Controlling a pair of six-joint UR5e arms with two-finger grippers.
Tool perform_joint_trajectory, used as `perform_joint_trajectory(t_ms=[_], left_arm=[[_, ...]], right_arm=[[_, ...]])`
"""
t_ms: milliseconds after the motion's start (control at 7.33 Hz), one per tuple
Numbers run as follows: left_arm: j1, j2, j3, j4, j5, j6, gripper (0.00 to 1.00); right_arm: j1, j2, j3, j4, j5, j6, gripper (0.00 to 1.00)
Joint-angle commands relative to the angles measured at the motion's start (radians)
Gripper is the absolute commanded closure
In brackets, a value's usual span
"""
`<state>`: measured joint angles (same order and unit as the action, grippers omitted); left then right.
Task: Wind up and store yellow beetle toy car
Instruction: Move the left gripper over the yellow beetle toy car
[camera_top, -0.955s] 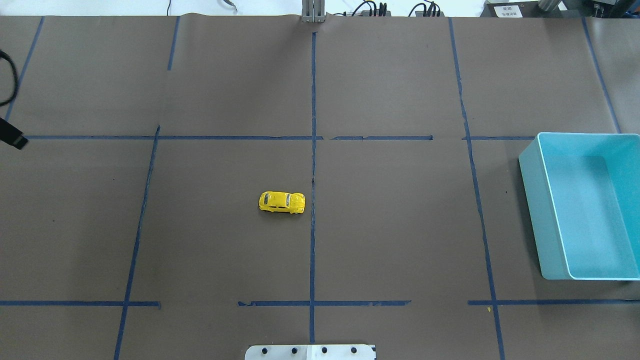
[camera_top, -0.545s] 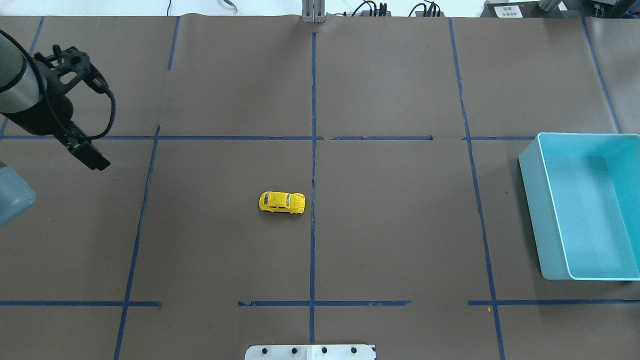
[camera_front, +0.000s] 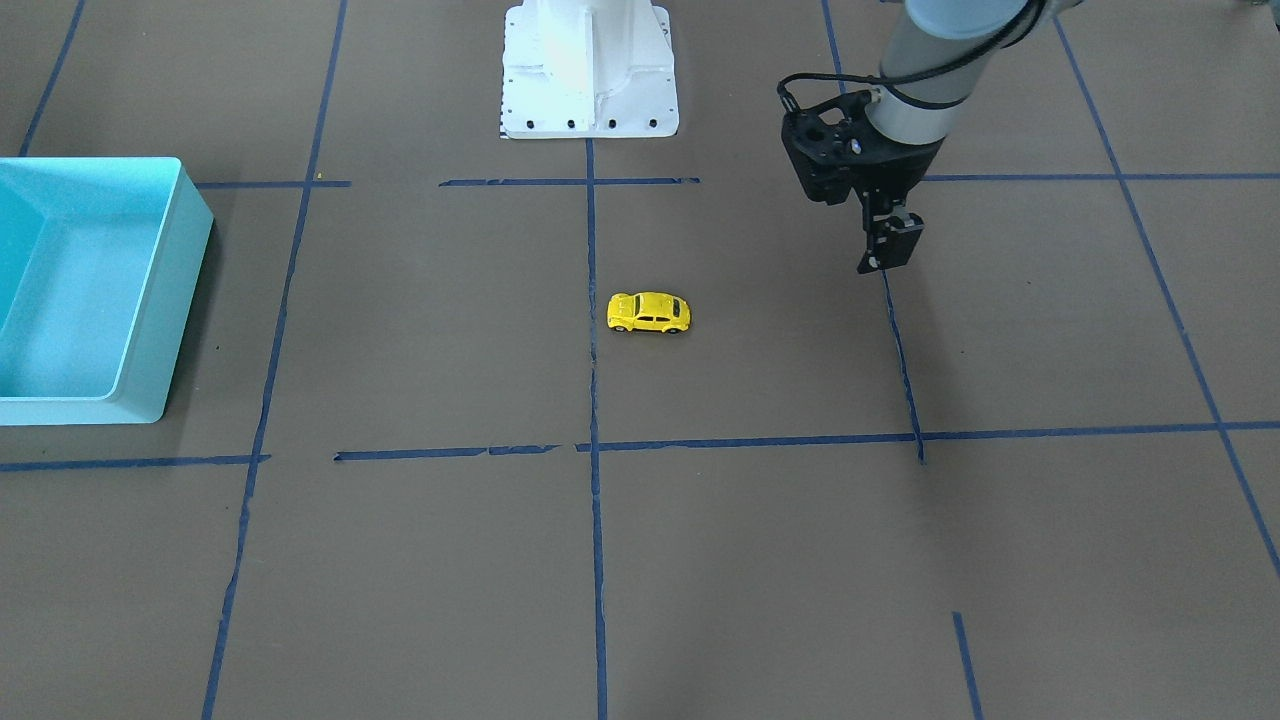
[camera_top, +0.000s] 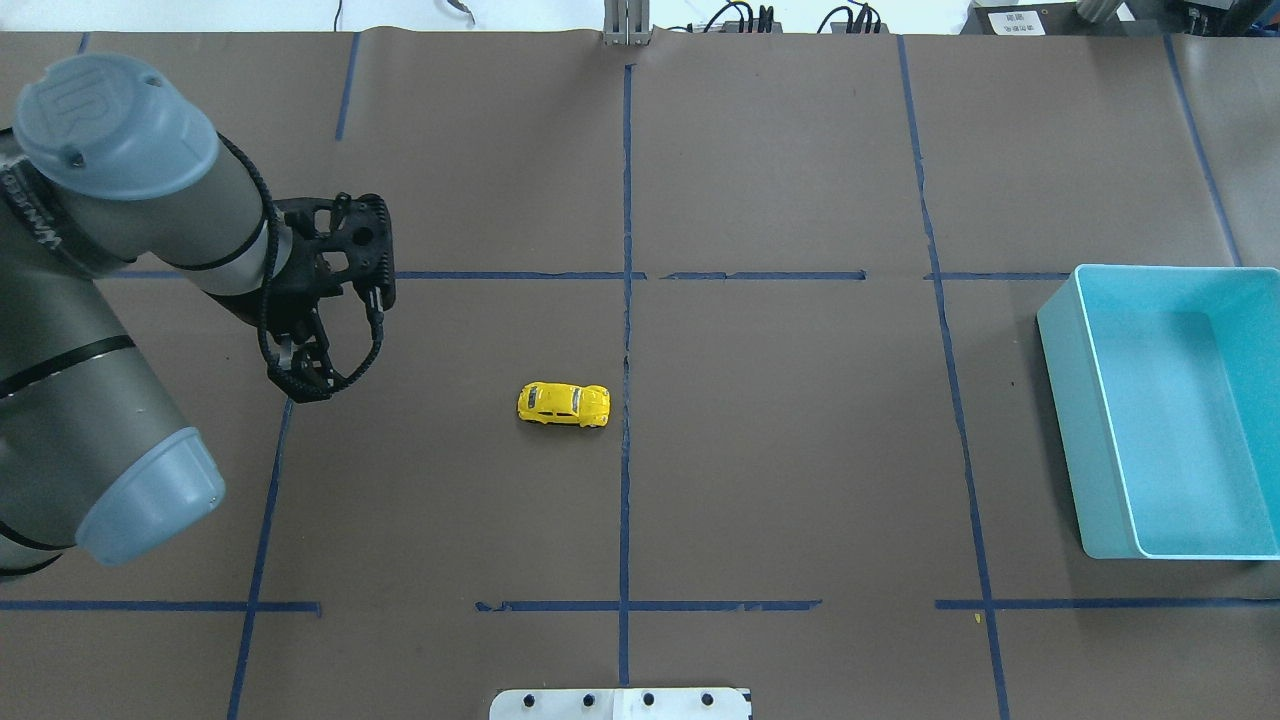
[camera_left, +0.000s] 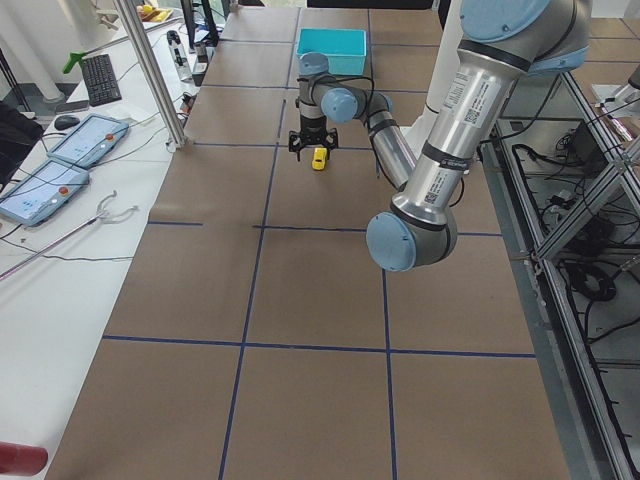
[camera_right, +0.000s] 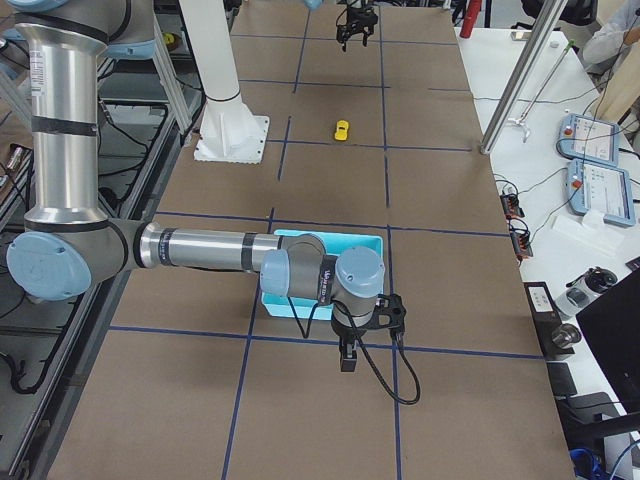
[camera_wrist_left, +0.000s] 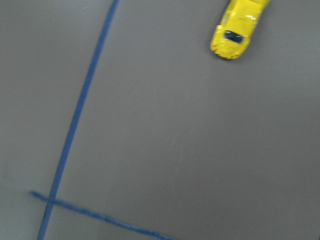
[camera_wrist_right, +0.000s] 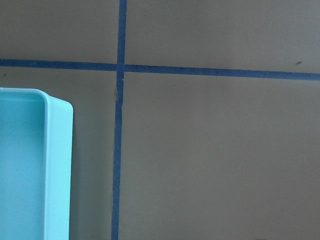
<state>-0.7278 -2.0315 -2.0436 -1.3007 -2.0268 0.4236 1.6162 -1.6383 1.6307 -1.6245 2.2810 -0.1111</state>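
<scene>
The robot's left gripper needs to next go to the yellow beetle toy car and close on its doors, across the middle of the car's body (camera_front: 649, 316) (camera_wrist_left: 244, 13).
The yellow beetle toy car (camera_top: 563, 405) stands on its wheels near the table's middle, just left of the centre tape line; it also shows in the front view (camera_front: 649, 312) and at the top of the left wrist view (camera_wrist_left: 239, 27). My left gripper (camera_top: 300, 385) hangs above the table well to the car's left, apart from it; its jaws look open and empty in the front view (camera_front: 885, 262). My right gripper (camera_right: 347, 360) shows only in the right side view, beside the turquoise bin (camera_right: 365, 240), and I cannot tell its state.
The turquoise bin (camera_top: 1060, 400) sits empty at the table's right edge; its corner shows in the right wrist view (camera_wrist_right: 57, 165). Blue tape lines grid the brown table cover. The robot's white base (camera_front: 588, 70) stands at the near middle.
My left arm has swung in from the table's left edge toward the middle, closer to the car. The car and the bin have not moved.
</scene>
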Motion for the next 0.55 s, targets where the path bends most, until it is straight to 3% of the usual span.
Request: perform_joint_trajectory(t_ms=[0,273,409], left_arm=[[0.1,-0.038,0.022,-0.012,0.007,0.044,0.02],[0.148,-0.062,0.124,-0.167,0.101,0.047,0.02],[0.165,-0.109,0.185,-0.179,0.103,0.044,0.02]], right_arm=[[0.001,0.0,0.0,0.0,0.0,-0.001,0.0],[0.001,0.0,0.0,0.0,0.0,0.001,0.0],[0.001,0.0,0.0,0.0,0.0,0.001,0.0]])
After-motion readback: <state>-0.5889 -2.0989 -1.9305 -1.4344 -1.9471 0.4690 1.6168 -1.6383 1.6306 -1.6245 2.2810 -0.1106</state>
